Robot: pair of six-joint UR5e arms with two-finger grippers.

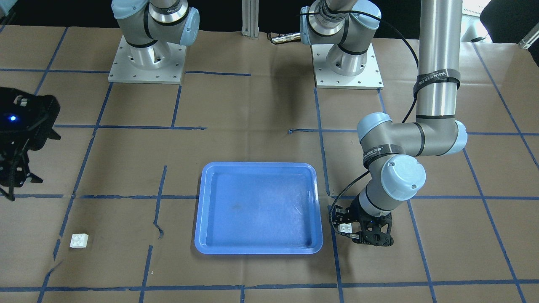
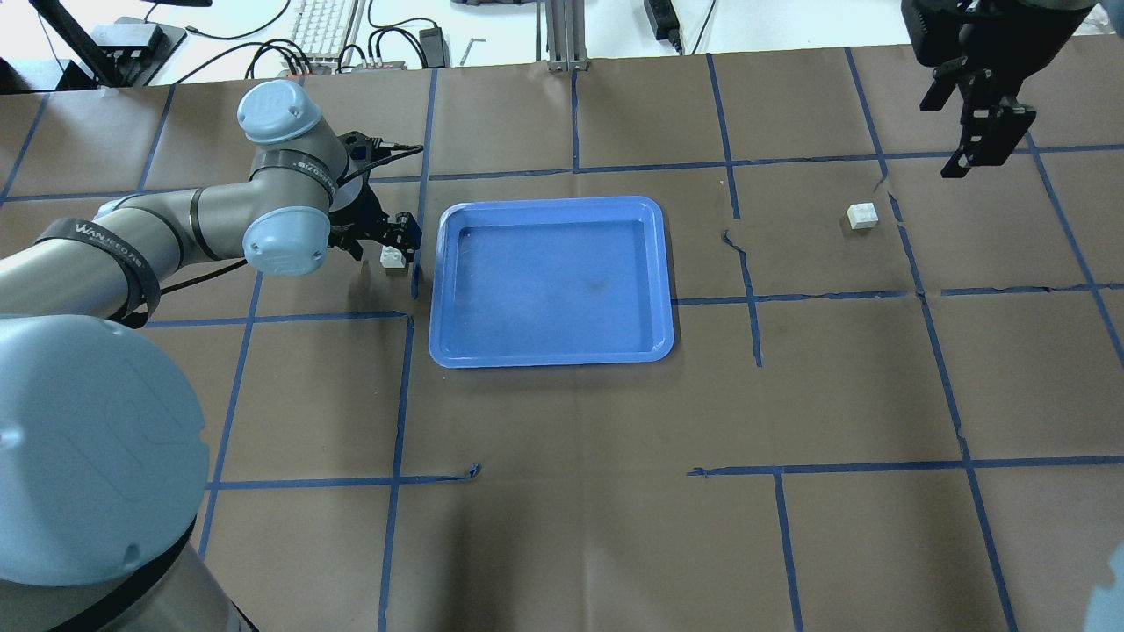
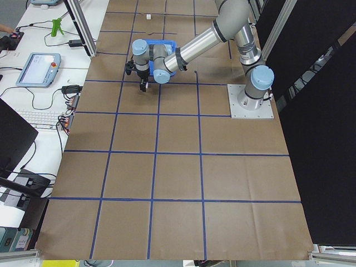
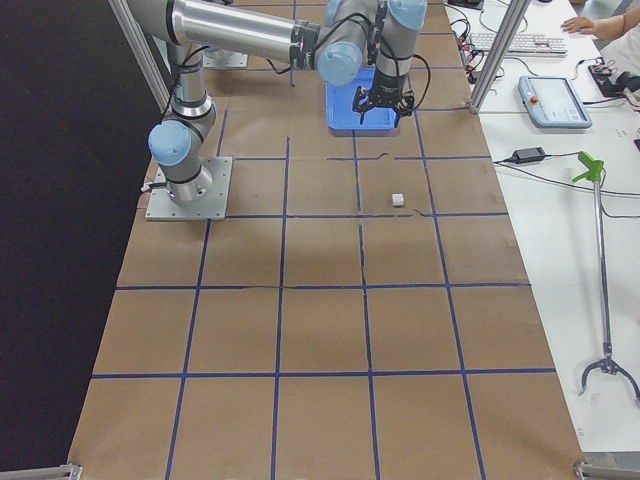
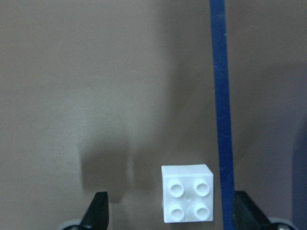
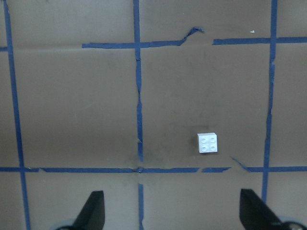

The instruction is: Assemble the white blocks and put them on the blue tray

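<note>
I will next close my right gripper on the opposite sides (image 1: 78, 240) (image 6: 207, 143) of the lone white block near the torn blue tape, outside the blue tray.
One white block (image 2: 391, 256) lies on the brown paper just left of the blue tray (image 2: 551, 281), studs up. My left gripper (image 2: 386, 246) is low over it and open. In the left wrist view the block (image 5: 187, 193) sits between the two spread fingertips (image 5: 98, 213), nearer the right-hand one, untouched. The other white block (image 2: 862, 215) lies alone on the right side of the table and also shows in the right wrist view (image 6: 208, 142). My right gripper (image 2: 983, 140) hangs high beyond it, open and empty. The tray holds nothing.
Blue tape lines (image 2: 755, 298) cross the brown paper, torn in places near the right block. Both arm bases (image 1: 147, 59) stand at the robot's edge of the table. A keyboard and cables (image 2: 325, 26) lie beyond the far edge.
</note>
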